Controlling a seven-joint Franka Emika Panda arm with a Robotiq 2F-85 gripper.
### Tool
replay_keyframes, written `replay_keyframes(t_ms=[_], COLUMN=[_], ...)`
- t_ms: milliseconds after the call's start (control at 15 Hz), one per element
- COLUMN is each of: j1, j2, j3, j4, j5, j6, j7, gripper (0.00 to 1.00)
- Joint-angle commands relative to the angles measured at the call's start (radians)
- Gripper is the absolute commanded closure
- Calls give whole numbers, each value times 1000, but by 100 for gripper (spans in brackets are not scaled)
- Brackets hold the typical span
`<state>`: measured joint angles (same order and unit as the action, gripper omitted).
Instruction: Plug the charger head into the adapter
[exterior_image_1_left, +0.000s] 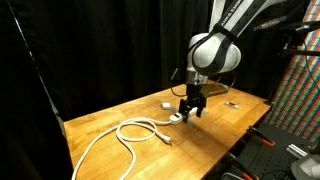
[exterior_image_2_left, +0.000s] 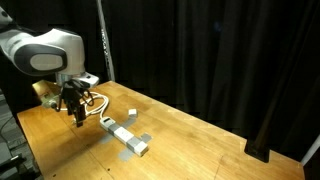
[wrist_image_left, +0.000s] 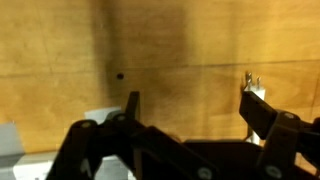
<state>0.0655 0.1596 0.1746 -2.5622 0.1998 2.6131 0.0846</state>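
Observation:
The charger head, the small white cube (exterior_image_1_left: 166, 105), is between the adapter and the black curtains. My gripper will go to it next and close on its sides.
The charger head (exterior_image_1_left: 165, 103) is a small white cube on the wooden table, also seen in the other exterior view (exterior_image_2_left: 132, 115). The adapter (exterior_image_2_left: 125, 136) is a long white strip lying beside it, and also shows in an exterior view (exterior_image_1_left: 178, 118). My gripper (exterior_image_1_left: 192, 108) (exterior_image_2_left: 75, 112) hovers open and empty just above the table near one end of the strip. In the wrist view the jaws (wrist_image_left: 195, 100) are spread over bare wood. A small white piece with two metal prongs (wrist_image_left: 250, 84) peeks out beyond one finger.
A coiled white cable (exterior_image_1_left: 138, 130) (exterior_image_2_left: 95, 99) lies on the table near the adapter and also shows behind the gripper. A tiny dark object (exterior_image_1_left: 231, 104) lies further along the table. Black curtains stand behind the table (exterior_image_1_left: 110, 125).

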Motion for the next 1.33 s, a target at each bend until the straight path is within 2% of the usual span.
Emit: replay_keyframes(t_ms=[0, 133, 267, 400, 467, 533, 733, 800, 867, 933, 1267], j1=[37, 71, 85, -17, -120, -195, -384, -281, -336, -365, -383], j2=[145, 211, 283, 347, 366, 393, 486, 421, 446, 463, 481], j3=[-103, -196, -263, -177, -71, 16, 246, 127, 188, 218, 234], j4=[137, 210, 289, 351, 367, 386, 467, 397, 419, 435, 451], j5=[-222, -372, -442, -331, -258, -179, 28, -72, -40, -31, -29], j6=[175, 255, 357, 430, 452, 474, 464, 450, 451, 451, 451], j7=[59, 89, 70, -28, -105, -190, -415, -287, -332, -350, -359], gripper=[0, 0, 0, 0, 0, 0, 0, 0, 0, 0, 0])
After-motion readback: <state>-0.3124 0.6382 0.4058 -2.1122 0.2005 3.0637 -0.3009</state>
